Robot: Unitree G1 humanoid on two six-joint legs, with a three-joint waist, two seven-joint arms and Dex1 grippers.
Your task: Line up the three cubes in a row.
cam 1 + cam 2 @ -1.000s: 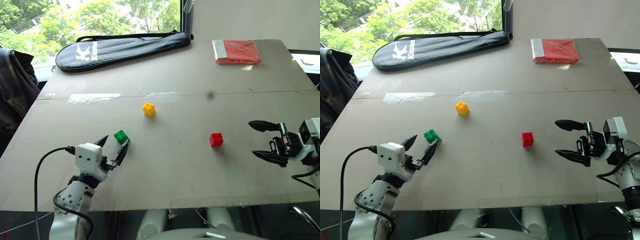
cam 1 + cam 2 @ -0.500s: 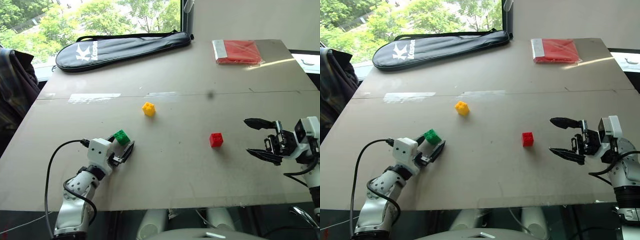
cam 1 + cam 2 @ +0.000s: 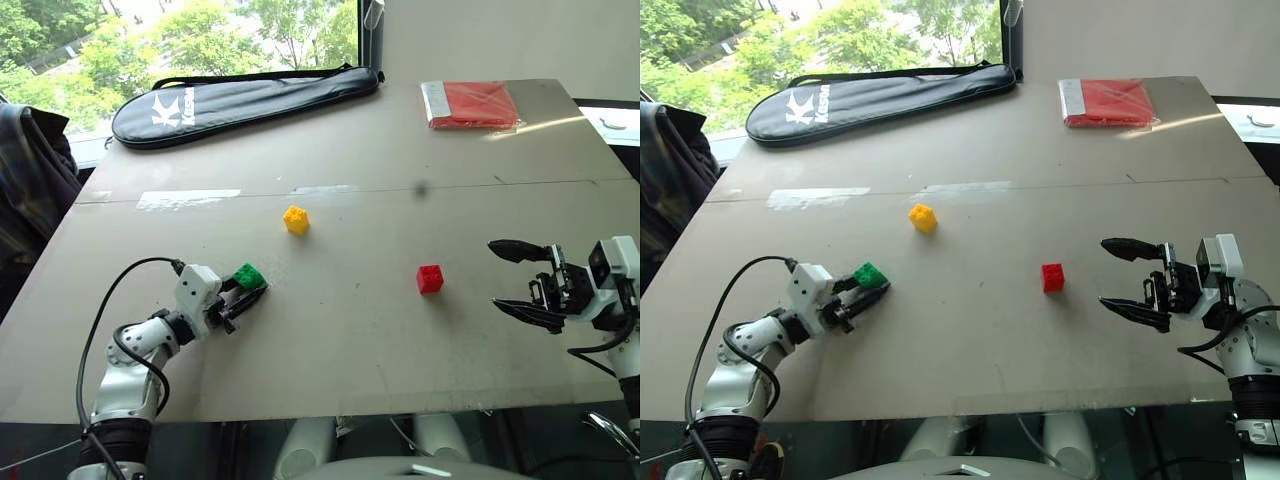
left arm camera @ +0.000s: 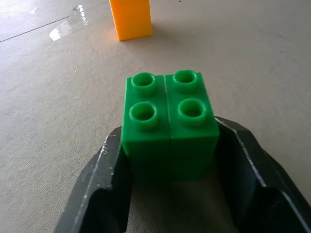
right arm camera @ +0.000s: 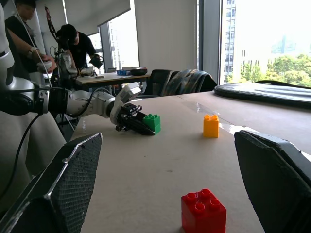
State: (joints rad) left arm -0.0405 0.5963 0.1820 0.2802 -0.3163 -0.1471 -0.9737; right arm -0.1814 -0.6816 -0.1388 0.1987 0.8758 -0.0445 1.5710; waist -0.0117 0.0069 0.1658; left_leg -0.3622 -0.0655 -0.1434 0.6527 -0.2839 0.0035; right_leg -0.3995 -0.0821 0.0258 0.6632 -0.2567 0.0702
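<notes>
My left gripper is holding the green cube, and I should release it on the table (image 3: 381,287) next to the red cube, toward the yellow cube.
The green cube (image 3: 248,275) rests on the table at the near left, and my left gripper (image 3: 251,284) is shut on it, its black fingers (image 4: 104,170) pressed against two opposite sides. Beyond it, toward the table's middle, stands the yellow cube (image 3: 296,219). The red cube (image 3: 430,279) sits by itself to the right of centre. My right gripper (image 3: 495,274) hovers open a short way to the right of the red cube, pointing left toward it, with nothing between its fingers.
A black racket bag (image 3: 240,98) lies along the far left of the table (image 3: 350,370), and a flat red packet (image 3: 473,103) lies at the far right. A dark jacket (image 3: 30,180) hangs off the left side. People stand at a desk (image 5: 77,43) behind.
My left gripper has swung forward and down around the green cube and shut on it. The right gripper has stayed open and in place.
</notes>
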